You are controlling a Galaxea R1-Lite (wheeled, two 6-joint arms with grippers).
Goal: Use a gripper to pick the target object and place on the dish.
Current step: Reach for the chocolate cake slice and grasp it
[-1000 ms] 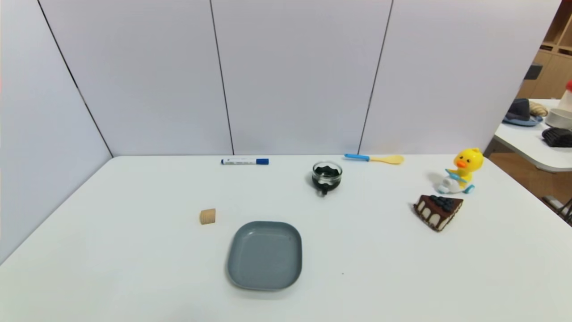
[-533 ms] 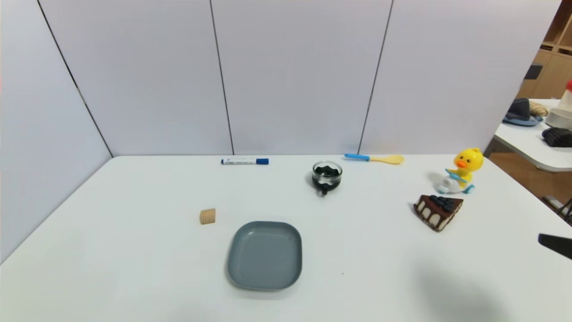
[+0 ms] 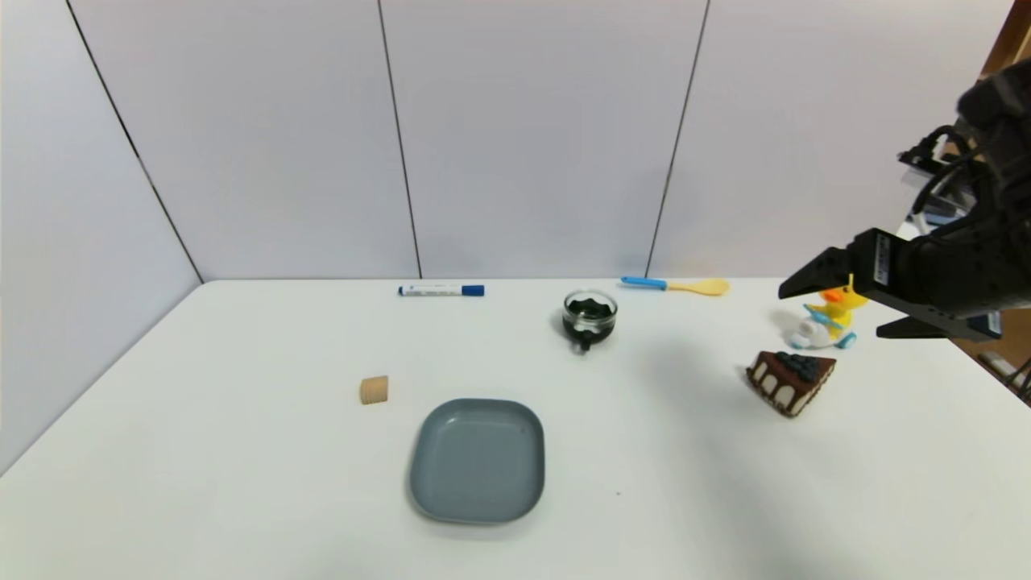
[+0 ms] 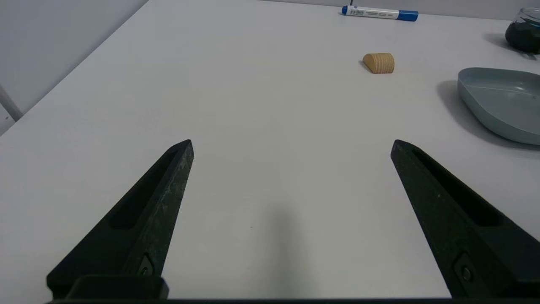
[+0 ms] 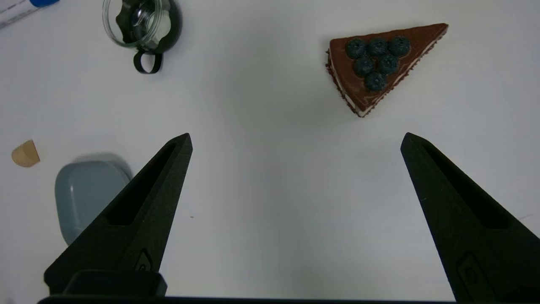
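I will close my right gripper on the wide blueberry end (image 3: 793,366) (image 5: 373,65) of the chocolate cake slice, so that its fingers rest against the long sides of the slice.
The chocolate cake slice (image 3: 791,380) (image 5: 379,63) with blueberries lies on the white table at the right. The blue-grey dish (image 3: 478,460) (image 5: 86,196) (image 4: 500,101) sits empty near the table's front middle. My right gripper (image 3: 838,308) (image 5: 295,141) hangs open high over the table's right side, above and slightly in front of the cake, nothing between its fingers. My left gripper (image 4: 291,145) is open low over bare table to the left of the dish; the head view does not show it.
A yellow duck toy (image 3: 830,316) stands just behind the cake, partly covered by the right gripper. A glass cup (image 3: 589,317) with dark contents, a blue marker (image 3: 441,290), a spoon (image 3: 675,284) and a tan cylinder (image 3: 374,390) lie around the dish.
My right arm has moved from the lower right edge of the head view to high over the table's right side, now covering part of the duck. Objects have not moved.
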